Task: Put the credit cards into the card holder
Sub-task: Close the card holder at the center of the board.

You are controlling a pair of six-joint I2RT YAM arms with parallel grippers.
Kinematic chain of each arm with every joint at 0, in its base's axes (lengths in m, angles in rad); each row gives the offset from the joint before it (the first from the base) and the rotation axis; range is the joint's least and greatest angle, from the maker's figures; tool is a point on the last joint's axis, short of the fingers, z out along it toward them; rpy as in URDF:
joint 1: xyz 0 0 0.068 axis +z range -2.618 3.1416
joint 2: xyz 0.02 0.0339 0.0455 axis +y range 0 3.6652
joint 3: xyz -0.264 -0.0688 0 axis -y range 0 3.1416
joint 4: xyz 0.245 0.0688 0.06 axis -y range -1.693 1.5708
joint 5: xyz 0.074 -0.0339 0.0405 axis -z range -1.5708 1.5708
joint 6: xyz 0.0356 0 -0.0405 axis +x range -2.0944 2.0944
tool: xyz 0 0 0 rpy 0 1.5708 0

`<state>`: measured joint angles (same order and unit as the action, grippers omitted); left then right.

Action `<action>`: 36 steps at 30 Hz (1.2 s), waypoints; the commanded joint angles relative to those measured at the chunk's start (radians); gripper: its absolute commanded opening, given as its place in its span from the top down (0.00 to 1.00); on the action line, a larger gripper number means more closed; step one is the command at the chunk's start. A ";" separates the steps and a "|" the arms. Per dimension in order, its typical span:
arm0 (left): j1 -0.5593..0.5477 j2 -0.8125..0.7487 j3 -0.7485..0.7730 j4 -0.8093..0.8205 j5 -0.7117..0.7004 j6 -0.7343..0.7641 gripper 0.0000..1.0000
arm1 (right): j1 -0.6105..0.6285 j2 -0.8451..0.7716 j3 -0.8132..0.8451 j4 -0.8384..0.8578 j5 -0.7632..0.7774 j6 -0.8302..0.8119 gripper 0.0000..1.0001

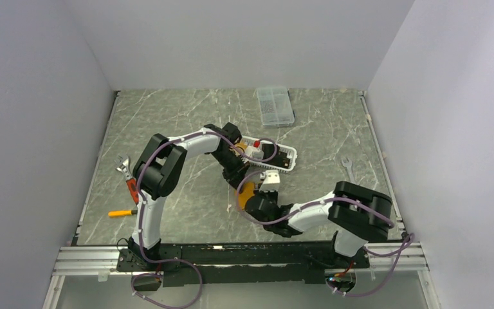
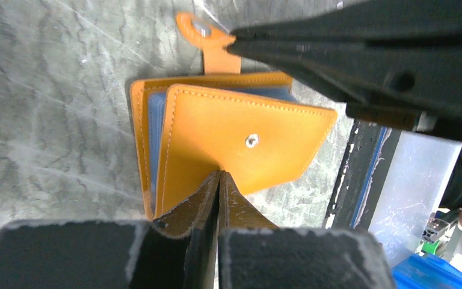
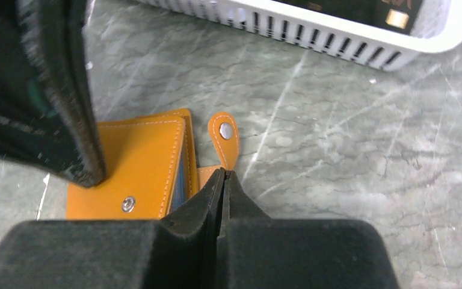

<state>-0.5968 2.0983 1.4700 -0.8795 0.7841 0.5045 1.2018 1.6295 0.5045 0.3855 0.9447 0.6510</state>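
Next, my right gripper will pull the tab out to the right, away from the cover, and then open, as it is pinching the strap below the round end of the snap tab.
The orange card holder [image 2: 240,129] lies on the marble table, its cover slightly raised and light blue showing at its edge. It also shows in the top view [image 1: 247,190] and the right wrist view [image 3: 138,162]. My left gripper [image 2: 219,176] is shut, its tips against the cover's near edge. My right gripper [image 3: 224,173] is shut, its tips on the strap of the snap tab [image 3: 224,138]. A black credit card [image 3: 337,7] with a gold chip lies in the white slotted basket [image 3: 337,37]. No other card shows clearly.
The white basket [image 1: 287,162] stands just behind the card holder. A clear compartment box [image 1: 274,106] lies at the back. A spanner [image 1: 347,168] lies at the right. An adjustable wrench [image 1: 123,166] and an orange-handled screwdriver [image 1: 122,212] lie at the left.
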 commanded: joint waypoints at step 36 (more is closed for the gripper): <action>-0.083 -0.014 0.047 0.090 0.159 -0.162 0.92 | -0.271 -0.656 -0.361 -0.149 -0.342 0.458 0.48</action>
<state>-0.6792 2.0663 1.4570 -0.8310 0.9119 0.3779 0.9428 1.0554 0.1413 0.2764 0.6281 1.1213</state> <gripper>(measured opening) 0.078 0.506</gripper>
